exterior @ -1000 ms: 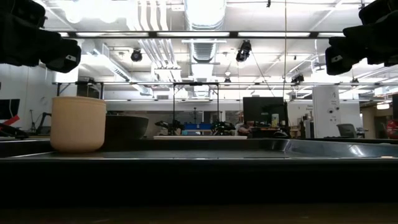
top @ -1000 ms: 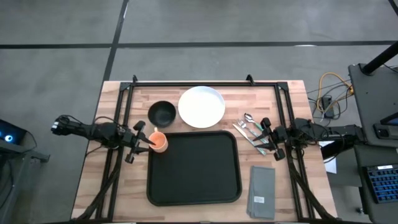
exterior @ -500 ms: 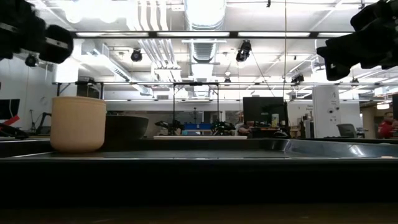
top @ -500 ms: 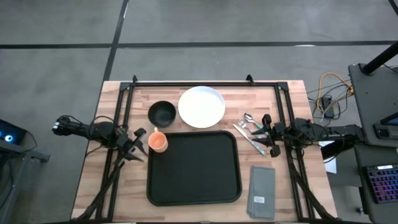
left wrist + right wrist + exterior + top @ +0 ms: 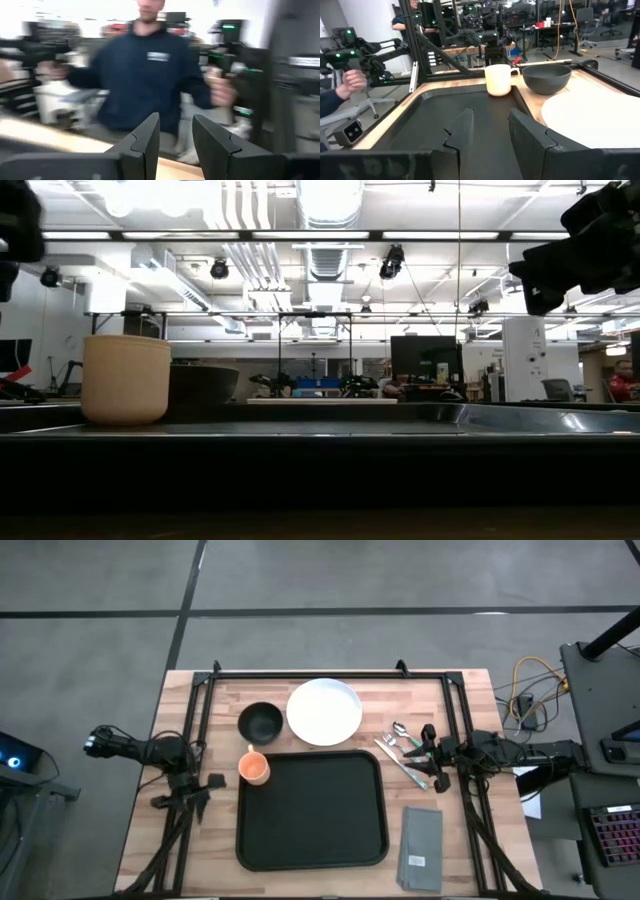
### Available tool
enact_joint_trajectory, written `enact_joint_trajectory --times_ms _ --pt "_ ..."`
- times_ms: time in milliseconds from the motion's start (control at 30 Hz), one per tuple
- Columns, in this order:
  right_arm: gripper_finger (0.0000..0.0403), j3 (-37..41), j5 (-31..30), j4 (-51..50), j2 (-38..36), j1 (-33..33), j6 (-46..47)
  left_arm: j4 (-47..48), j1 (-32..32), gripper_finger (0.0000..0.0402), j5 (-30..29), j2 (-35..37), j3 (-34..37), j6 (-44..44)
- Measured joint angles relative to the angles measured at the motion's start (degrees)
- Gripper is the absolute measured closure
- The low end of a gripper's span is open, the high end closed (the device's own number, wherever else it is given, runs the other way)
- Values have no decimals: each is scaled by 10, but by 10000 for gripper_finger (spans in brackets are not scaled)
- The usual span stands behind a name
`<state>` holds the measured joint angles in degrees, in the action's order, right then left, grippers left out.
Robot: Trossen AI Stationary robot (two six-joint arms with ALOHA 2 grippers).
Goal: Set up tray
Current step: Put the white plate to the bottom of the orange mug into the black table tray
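The robot's right gripper will next move to the white plate's rim (image 5: 336,744) (image 5: 551,128), on the side facing the black tray, and close there.
The black tray (image 5: 310,810) lies at the table's middle near side and fills the floor of the right wrist view (image 5: 445,110); its near rim (image 5: 320,435) spans the low view. An orange cup (image 5: 254,768) stands upright in the tray's far-left corner. My left gripper (image 5: 195,800) is left of the tray, apart from the cup, open (image 5: 176,140). My right gripper (image 5: 426,755) hovers open (image 5: 491,127) over the cutlery (image 5: 403,748), right of the tray.
A black bowl (image 5: 260,721) and a white plate (image 5: 324,711) sit beyond the tray's far edge. A grey folded napkin (image 5: 421,847) lies right of the tray, near side. A person (image 5: 150,70) is at the table's near side, ahead of the left gripper.
My left gripper has drawn back from the orange cup toward the table's left and swung round toward the near edge. The cup has stayed upright where it was. My right gripper has shifted slightly toward the tray.
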<state>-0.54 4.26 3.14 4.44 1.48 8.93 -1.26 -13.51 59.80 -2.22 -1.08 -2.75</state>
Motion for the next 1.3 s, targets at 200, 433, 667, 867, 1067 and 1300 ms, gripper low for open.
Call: enact_joint_trajectory --times_ms 200,433,667,867,1067,1300 --pt "291 0 -31 1 7 0 0 -5 0 304 10 -8 3 5" --pt "291 -3 -55 0 9 0 -1 -4 0 304 9 -9 3 5" --pt "291 -81 -95 -83 59 0 -8 -3 0 304 8 -9 3 5" --pt "291 -190 -162 -178 157 0 -34 -3 0 304 8 -9 4 5" --pt "291 -292 -165 -216 281 0 -83 -3 0 304 8 -9 4 4" --pt "291 -388 -145 -243 428 0 -148 -3 0 304 7 -9 4 4"
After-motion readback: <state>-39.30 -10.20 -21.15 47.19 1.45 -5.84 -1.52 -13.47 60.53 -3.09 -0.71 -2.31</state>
